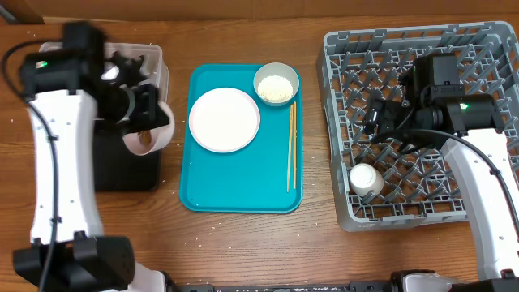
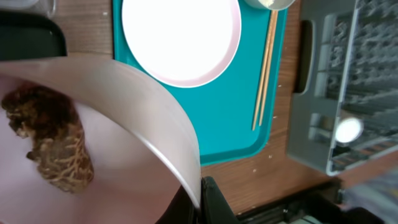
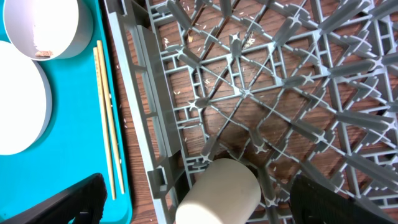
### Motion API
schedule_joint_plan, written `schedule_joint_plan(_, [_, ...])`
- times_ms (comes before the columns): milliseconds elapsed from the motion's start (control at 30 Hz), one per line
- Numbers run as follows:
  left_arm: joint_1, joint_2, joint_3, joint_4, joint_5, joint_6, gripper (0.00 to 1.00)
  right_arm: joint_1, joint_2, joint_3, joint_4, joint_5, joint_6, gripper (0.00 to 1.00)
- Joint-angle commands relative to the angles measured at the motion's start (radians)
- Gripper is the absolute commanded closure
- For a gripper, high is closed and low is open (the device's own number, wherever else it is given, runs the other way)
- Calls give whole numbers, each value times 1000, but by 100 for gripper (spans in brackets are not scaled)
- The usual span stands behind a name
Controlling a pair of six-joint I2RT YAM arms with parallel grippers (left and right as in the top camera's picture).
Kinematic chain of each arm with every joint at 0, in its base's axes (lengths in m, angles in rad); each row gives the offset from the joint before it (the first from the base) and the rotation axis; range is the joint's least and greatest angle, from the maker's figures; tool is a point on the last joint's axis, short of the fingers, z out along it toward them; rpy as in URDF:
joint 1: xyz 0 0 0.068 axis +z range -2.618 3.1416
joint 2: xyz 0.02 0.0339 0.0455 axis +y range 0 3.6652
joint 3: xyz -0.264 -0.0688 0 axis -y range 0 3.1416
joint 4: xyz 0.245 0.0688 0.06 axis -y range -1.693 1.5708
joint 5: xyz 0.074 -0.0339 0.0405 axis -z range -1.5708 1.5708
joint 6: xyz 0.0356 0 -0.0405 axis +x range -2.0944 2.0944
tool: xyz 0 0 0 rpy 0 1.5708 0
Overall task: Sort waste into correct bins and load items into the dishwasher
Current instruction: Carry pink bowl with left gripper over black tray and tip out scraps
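My left gripper is to release the tilted pink bowl on the teal tray's bare front area [image 1: 237, 174] [image 2: 185, 117], next to the lower ends of the chopsticks. That bowl is now held over the black tray.
My left gripper [image 1: 143, 120] is shut on the rim of a pink bowl [image 2: 130, 118], which it holds tilted over the black tray [image 1: 122, 174]. A brown food lump [image 2: 53, 143] lies in that pink bowl. A white plate [image 1: 224, 119], a grey-green bowl [image 1: 276, 83] with rice and wooden chopsticks [image 1: 291, 146] rest on the teal tray [image 1: 235, 195]. My right gripper [image 1: 377, 118] is open and empty above the grey dish rack [image 1: 486, 49]. A white cup [image 3: 217, 186] lies on its side in the rack's front-left corner, between the fingers in the right wrist view.
The clear tub [image 1: 154, 57] stands behind the black tray, partly hidden by my left arm. Wood table shows between the teal tray and the rack [image 1: 320, 162]. No wrapper or crumpled paper is in view.
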Motion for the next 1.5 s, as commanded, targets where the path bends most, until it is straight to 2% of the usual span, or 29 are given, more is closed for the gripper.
schedule_joint_plan(0, [153, 12, -116, 41, 308, 249, 96, -5, -27, 4, 6, 5, -7, 4])
schedule_joint_plan(167, [342, 57, -281, 176, 523, 344, 96, -5, -27, 4, 12, 5, -7, 4])
schedule_joint_plan(300, [449, 128, -350, 219, 784, 423, 96, -5, -27, 4, 12, 5, -8, 4])
schedule_joint_plan(433, [528, 219, -359, 215, 931, 401, 96, -5, -27, 4, 15, 5, -8, 4])
schedule_joint_plan(567, [591, 282, -359, 162, 965, 323, 96, -5, -27, 4, 16, 5, -8, 4])
schedule_joint_plan(733, [637, 329, -359, 92, 964, 320, 96, -5, -27, 4, 16, 5, -8, 4])
schedule_joint_plan(1200, [644, 338, -333, 83, 1046, 291, 96, -5, -27, 4, 13, 5, -8, 3])
schedule_joint_plan(1333, [619, 323, -255, 27, 1025, 352, 96, -5, -27, 4, 13, 5, -8, 3])
schedule_joint_plan(1467, [529, 277, -90, -70, 919, 427, 96, -5, -27, 4, 14, 5, -8, 3])
